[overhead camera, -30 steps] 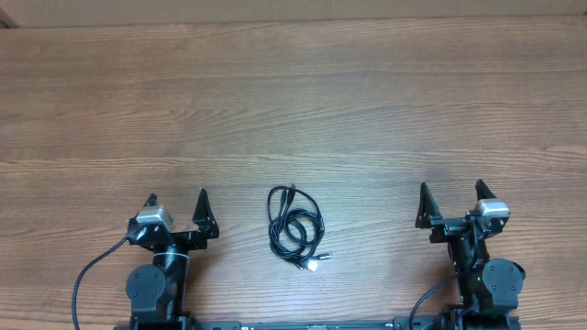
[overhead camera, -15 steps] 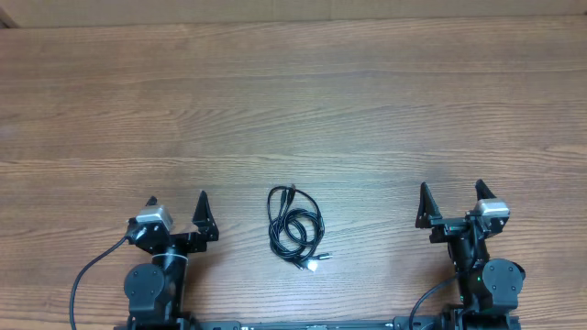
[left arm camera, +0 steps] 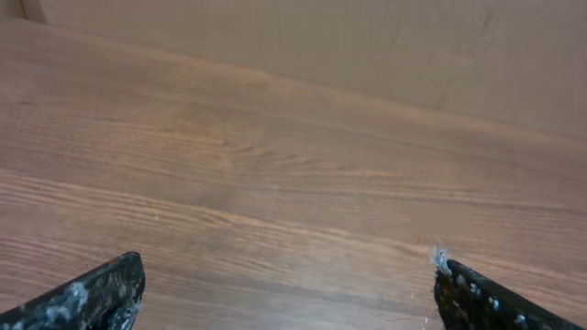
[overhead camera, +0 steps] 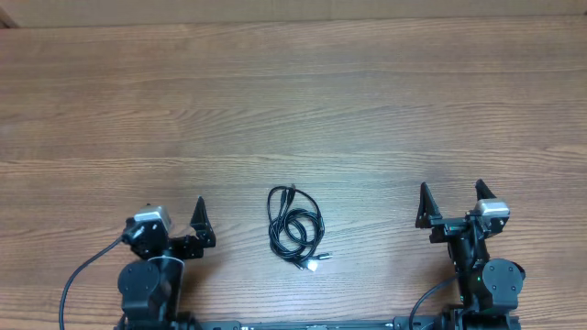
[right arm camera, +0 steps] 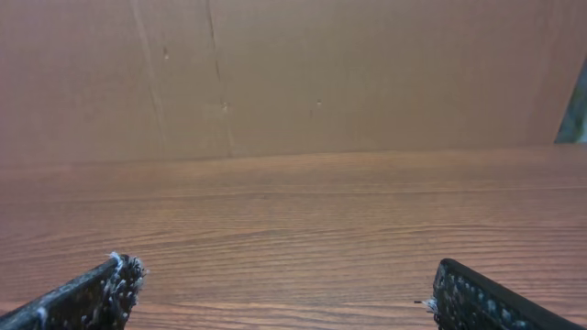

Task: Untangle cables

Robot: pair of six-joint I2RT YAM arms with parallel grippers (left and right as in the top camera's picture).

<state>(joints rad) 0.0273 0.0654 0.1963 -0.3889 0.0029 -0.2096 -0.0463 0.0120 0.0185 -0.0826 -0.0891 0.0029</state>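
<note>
Next, I grip the black cable pieces with my left gripper at the cable bundle's side [overhead camera: 275,236] nearest it, opposite my right gripper.
The cables [overhead camera: 295,228] lie as one small coiled bundle of thin black cords on the wooden table, near the front middle, with silver-tipped plug ends at its lower right. My left gripper [overhead camera: 176,207] is open and empty, well to the left of the bundle. My right gripper [overhead camera: 450,194] is open and empty, well to the right of it. Both wrist views show only bare wood between open fingertips, in the left wrist view [left arm camera: 286,275] and the right wrist view [right arm camera: 280,280]. The cables are out of both wrist views.
The wooden table [overhead camera: 293,101] stretches far ahead of both arms. A brown cardboard wall [right arm camera: 293,73] stands along its far edge. Thick black wires run from each arm base at the front edge.
My left gripper has tilted and drawn back slightly toward the front left. The right arm and the cables have not moved.
</note>
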